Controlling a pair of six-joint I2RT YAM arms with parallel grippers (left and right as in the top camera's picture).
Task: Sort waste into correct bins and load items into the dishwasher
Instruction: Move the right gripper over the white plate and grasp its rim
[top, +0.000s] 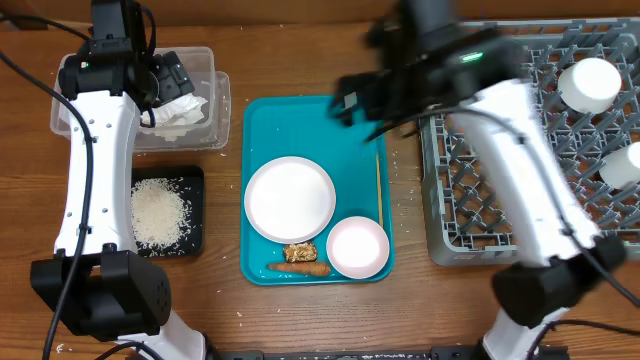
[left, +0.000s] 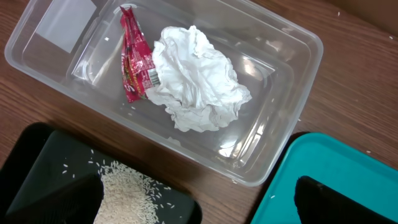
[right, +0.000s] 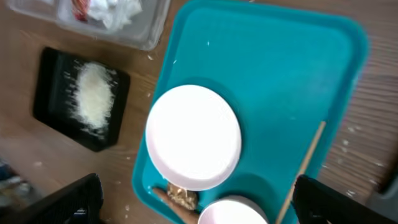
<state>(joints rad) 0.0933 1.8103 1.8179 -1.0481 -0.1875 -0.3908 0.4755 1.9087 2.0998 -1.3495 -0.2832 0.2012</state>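
The robot's right gripper needs to next move to the white plate's rim (top: 333, 188) (right: 240, 143) on the side facing the grey dish rack and close there.
A white plate (top: 290, 198), a small white bowl (top: 357, 246), an orange carrot (top: 300, 267) and a crumpled gold wrapper (top: 299, 252) lie on the teal tray (top: 330, 120). My right gripper (top: 365, 100) hovers blurred over the tray's far end; its wrist view shows it (right: 199, 208) open and empty above the plate (right: 194, 137) and bowl (right: 233, 211). My left gripper (left: 196, 208) is open and empty over the clear tub (left: 280, 56), which holds a crumpled napkin (left: 196, 78) and a red wrapper (left: 135, 56). Rice (top: 158, 212) lies in the black tray (top: 192, 180).
The grey dish rack (top: 500, 190) stands at the right with two white dishes (top: 590, 82) among its pegs. A thin wooden stick (top: 379, 190) lies along the teal tray's right side. Stray rice grains dot the wooden table between tray and rack.
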